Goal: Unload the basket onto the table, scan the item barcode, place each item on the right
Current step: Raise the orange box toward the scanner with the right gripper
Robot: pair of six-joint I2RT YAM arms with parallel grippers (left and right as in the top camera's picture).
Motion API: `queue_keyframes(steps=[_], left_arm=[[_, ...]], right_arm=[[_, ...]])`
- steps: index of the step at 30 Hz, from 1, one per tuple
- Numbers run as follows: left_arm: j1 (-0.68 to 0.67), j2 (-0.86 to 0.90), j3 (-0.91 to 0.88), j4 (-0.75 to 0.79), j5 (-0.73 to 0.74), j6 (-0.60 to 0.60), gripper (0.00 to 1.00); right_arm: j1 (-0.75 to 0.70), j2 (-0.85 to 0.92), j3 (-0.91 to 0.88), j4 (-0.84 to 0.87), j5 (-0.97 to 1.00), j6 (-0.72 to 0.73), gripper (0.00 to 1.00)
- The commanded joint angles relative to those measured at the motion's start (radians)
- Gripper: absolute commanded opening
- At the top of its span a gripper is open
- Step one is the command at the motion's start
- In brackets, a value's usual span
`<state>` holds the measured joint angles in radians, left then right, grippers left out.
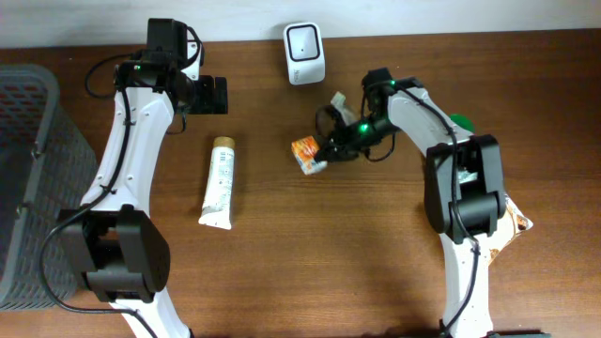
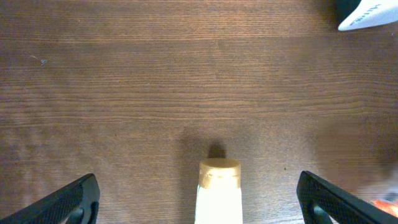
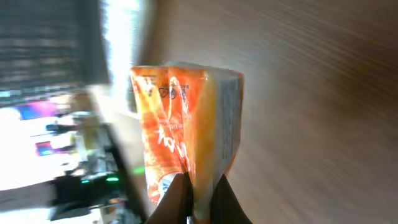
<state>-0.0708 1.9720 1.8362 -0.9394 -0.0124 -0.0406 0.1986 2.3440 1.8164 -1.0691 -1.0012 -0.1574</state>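
The robot's right gripper will release the orange and white snack packet on the wood [image 1: 426,201] beside the other packet, closer to the robot's base than the green object.
An orange and white snack packet [image 1: 307,154] [image 3: 186,124] is pinched at its edge by my right gripper [image 1: 329,150] [image 3: 200,194], which is shut on it just above the table's middle. The white barcode scanner [image 1: 304,53] stands at the table's far edge, behind the packet; its corner shows in the left wrist view [image 2: 368,15]. A white tube with a gold cap [image 1: 220,182] [image 2: 219,190] lies on the wood at centre left. My left gripper [image 1: 212,95] [image 2: 199,211] hovers open above the tube's cap end, fingers wide on either side.
A grey mesh basket [image 1: 26,178] takes up the left edge. Another packet [image 1: 515,223] lies at the right beside the right arm's base, and a green object [image 1: 460,121] peeks out behind that arm.
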Motion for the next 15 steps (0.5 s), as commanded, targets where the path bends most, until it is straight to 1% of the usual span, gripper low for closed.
queue_keyframes(steps=[1,2,4,7,9,13,15], left_arm=[[0.002,0.006,-0.003,-0.002,-0.003,0.019,0.99],[0.002,0.006,-0.003,-0.002,-0.003,0.019,0.99],[0.002,0.006,-0.003,-0.002,-0.003,0.019,0.99],[0.002,0.006,-0.003,-0.002,-0.003,0.019,0.99],[0.002,0.006,-0.003,-0.002,-0.003,0.019,0.99],[0.002,0.006,-0.003,-0.002,-0.003,0.019,0.99],[0.002,0.006,-0.003,-0.002,-0.003,0.019,0.99]], right_arm=[[-0.042,-0.088,0.037,0.002,-0.433,-0.026,0.04],[-0.059,-0.088,0.037,0.002,-0.55,-0.026,0.04],[-0.077,-0.089,0.037,0.002,-0.551,0.028,0.04],[-0.101,-0.093,0.037,0.002,-0.551,0.152,0.04],[-0.109,-0.109,0.037,0.002,-0.551,0.192,0.04],[-0.11,-0.18,0.037,-0.017,-0.551,0.204,0.04],[-0.11,-0.246,0.037,0.006,-0.549,0.2,0.04]])
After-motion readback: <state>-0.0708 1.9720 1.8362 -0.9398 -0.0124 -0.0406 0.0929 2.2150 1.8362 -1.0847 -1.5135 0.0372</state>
